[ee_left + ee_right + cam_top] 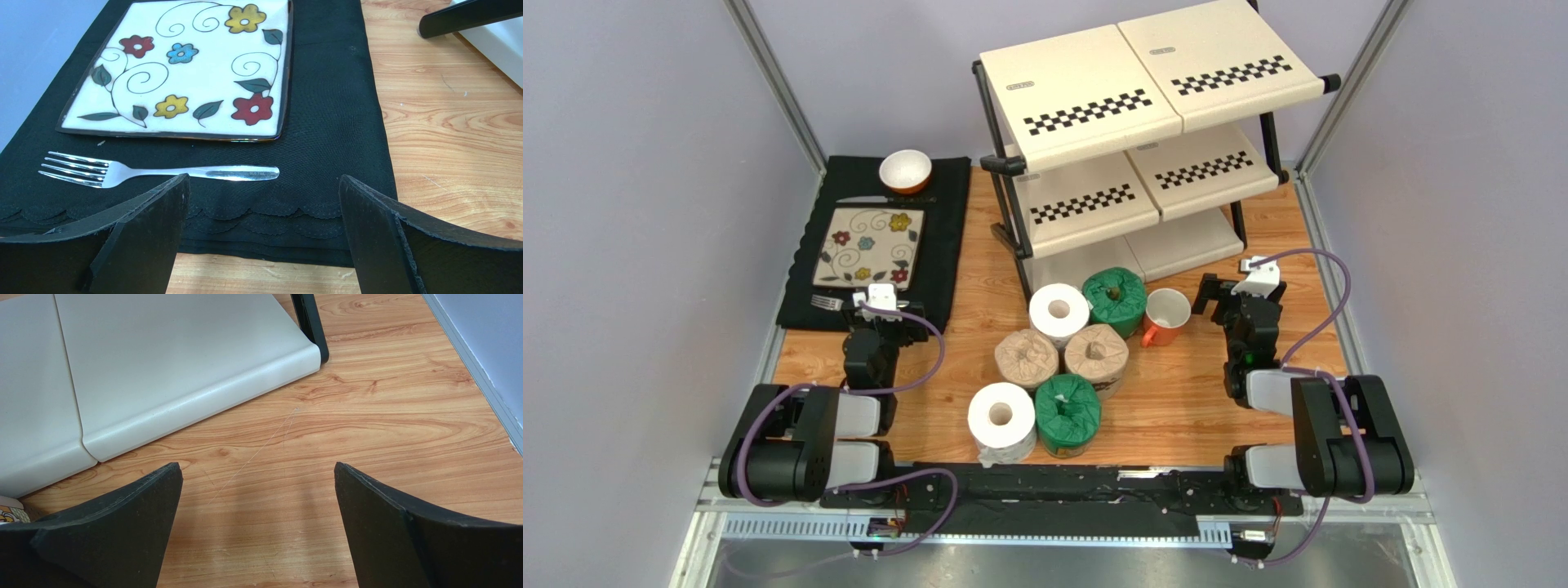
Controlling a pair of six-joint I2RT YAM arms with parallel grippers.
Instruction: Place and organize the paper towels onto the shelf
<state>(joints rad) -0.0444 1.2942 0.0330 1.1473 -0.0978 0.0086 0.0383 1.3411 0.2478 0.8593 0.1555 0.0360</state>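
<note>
Next, my right gripper grabs the far green roll by its side (pixel 1134 295) nearest the orange mug, one finger inside the roll's hole.
Six paper towels stand clustered mid-table in the top view: white (pixel 1059 311), green (pixel 1114 298), two brown (pixel 1026 359) (pixel 1096 353), white (pixel 1001 419), green (pixel 1068 412). The shelf (pixel 1136 135) stands behind them, its tiers bare; its bottom cream panel (pixel 184 373) fills the upper left of the right wrist view. My left gripper (pixel 870 306) (pixel 264 190) is open and empty at the placemat's near edge. My right gripper (pixel 1232 292) (pixel 258 478) is open and empty over bare wood in front of the shelf's bottom tier.
An orange mug (pixel 1165 316) stands beside the far green roll. A black placemat (pixel 940 257) (pixel 331 110) at the left carries a floral plate (pixel 870 241) (pixel 184 67), a fork (pixel 825 301) (pixel 159 173) and an orange bowl (pixel 906 172). Grey walls close both sides.
</note>
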